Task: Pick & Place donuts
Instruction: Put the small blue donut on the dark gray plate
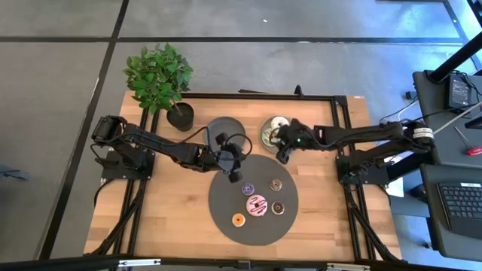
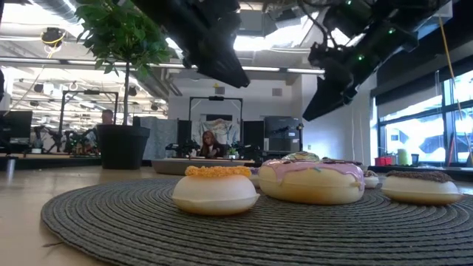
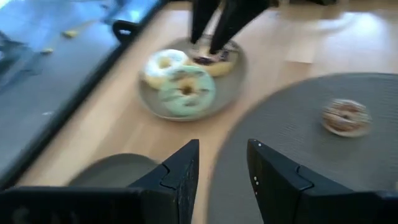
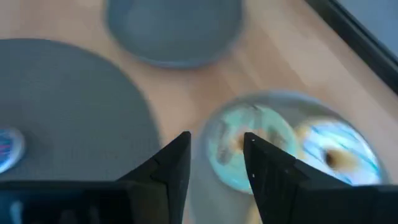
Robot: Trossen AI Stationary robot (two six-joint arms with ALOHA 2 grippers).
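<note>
The purple donut is next for my left gripper, which should go to it and close on its ring's side (image 1: 247, 186) away from the large pink donut.
Five donuts lie flat on the dark round mat (image 1: 226, 199): purple (image 1: 248, 188), brown sprinkled (image 1: 276, 184), large pink (image 1: 257, 205), chocolate (image 1: 278, 208) and orange (image 1: 239, 220). A grey plate (image 3: 146, 102) carries a white donut (image 3: 163, 62), a green donut (image 3: 185, 90) and a dark-iced one (image 3: 217, 61). My left gripper (image 1: 233, 173) hovers open over the mat's far-left edge. My right gripper (image 1: 284, 153) hangs open above that plate, its fingers (image 4: 171, 165) over the dark-iced donut (image 4: 239, 146) without visible touch.
An empty grey plate (image 1: 224, 129) sits left of the filled one, near the table's far edge. A potted plant (image 1: 160, 79) stands at the far-left corner. Bare wood shows left and right of the mat. People sit far back in the room (image 2: 209, 144).
</note>
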